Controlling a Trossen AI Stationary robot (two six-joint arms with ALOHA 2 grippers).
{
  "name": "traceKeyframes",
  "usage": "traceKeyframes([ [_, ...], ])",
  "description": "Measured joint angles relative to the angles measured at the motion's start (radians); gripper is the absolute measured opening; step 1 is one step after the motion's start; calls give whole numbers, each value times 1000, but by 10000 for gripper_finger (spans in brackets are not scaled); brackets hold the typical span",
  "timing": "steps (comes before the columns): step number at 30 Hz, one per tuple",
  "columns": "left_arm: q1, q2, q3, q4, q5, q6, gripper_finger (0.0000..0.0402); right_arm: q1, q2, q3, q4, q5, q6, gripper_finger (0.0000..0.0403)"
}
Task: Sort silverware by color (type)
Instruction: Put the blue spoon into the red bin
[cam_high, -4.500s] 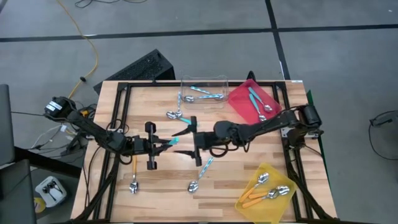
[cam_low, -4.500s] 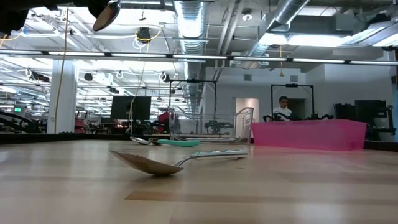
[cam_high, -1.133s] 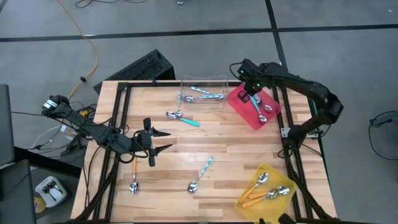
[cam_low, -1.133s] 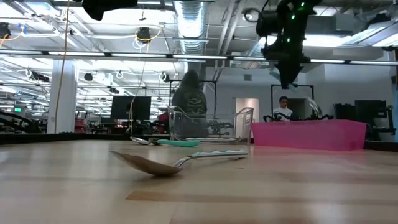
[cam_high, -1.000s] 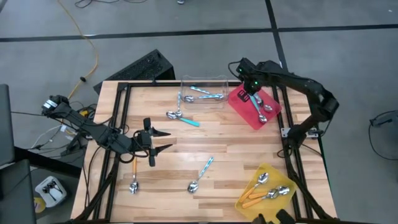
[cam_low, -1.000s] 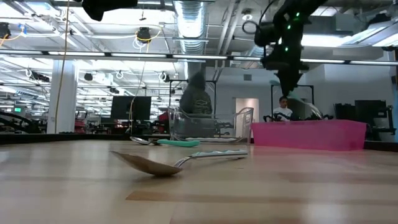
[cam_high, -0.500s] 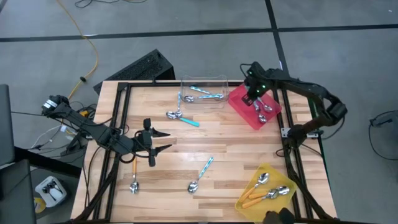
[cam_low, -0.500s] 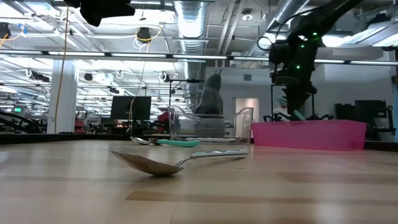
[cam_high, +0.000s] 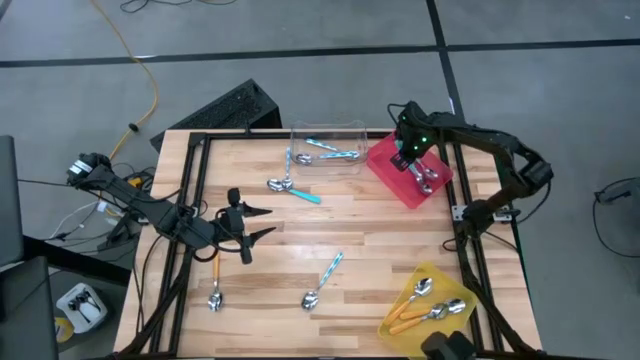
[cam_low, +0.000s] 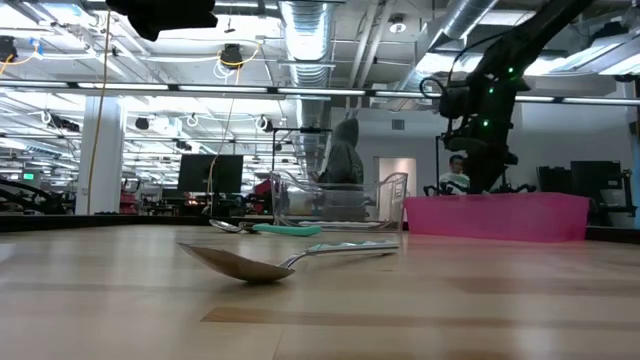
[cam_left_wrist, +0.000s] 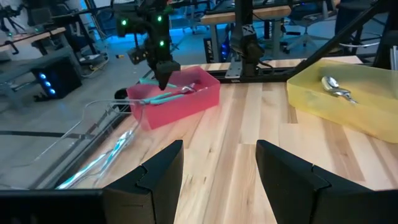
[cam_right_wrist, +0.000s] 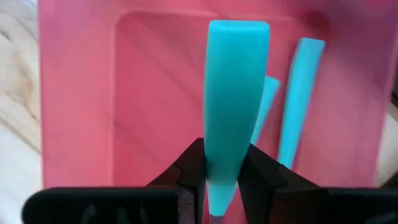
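My right gripper should next release the teal-handled spoon on the bottom of the red tray, where it joins the other teal handles (cam_high: 405, 170) (cam_right_wrist: 210, 155).
My right gripper (cam_high: 405, 160) points steeply down inside the red tray (cam_high: 385, 172) at the far right, shut on a teal-handled spoon (cam_right_wrist: 233, 93). Two more teal handles (cam_right_wrist: 292, 99) lie on the tray floor. Over the left middle of the table, my left gripper (cam_high: 262, 222) hangs open and holds nothing. Loose on the wood are an orange-handled spoon (cam_high: 216, 280), a light-blue one (cam_high: 325, 280) and a teal one (cam_high: 292, 190). The low view shows my right gripper (cam_low: 480, 170) dipping behind the red tray's wall (cam_low: 500, 215). My right gripper pinches the teal spoon's handle at its narrow part (cam_right_wrist: 227, 149) between its two fingers (cam_right_wrist: 193, 163). They come from above, pointing steeply down, and the handle runs up from their tips, wide end away from the tray floor. The bowl is hidden behind the fingers. Whether the handle touches the tray, I cannot tell.
A clear tray (cam_high: 327, 150) with light-blue spoons stands at the far middle. A yellow tray (cam_high: 430, 305) with orange-handled spoons sits at the near right corner. A black frame (cam_high: 190, 200) runs along the table's edges. People show in the room beyond the table.
My right gripper has come down into the red tray with the teal spoon, shifting only a little to the side. It was already shut on the spoon before and still is.
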Motion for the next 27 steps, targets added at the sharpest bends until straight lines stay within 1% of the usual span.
traceKeyframes([
  [4,0,0,0,0,0,5,190,1,56,0,26,0,-5,91],
  [9,0,0,0,-1,-2,16,190,7,93,0,54,0,-2,90],
  [22,0,0,0,-2,-4,26,190,10,95,0,124,1,22,90],
  [24,0,0,0,-2,-4,26,190,10,95,0,142,1,36,104],
  [27,0,0,0,-2,-4,26,190,10,95,0,172,1,49,141],
])
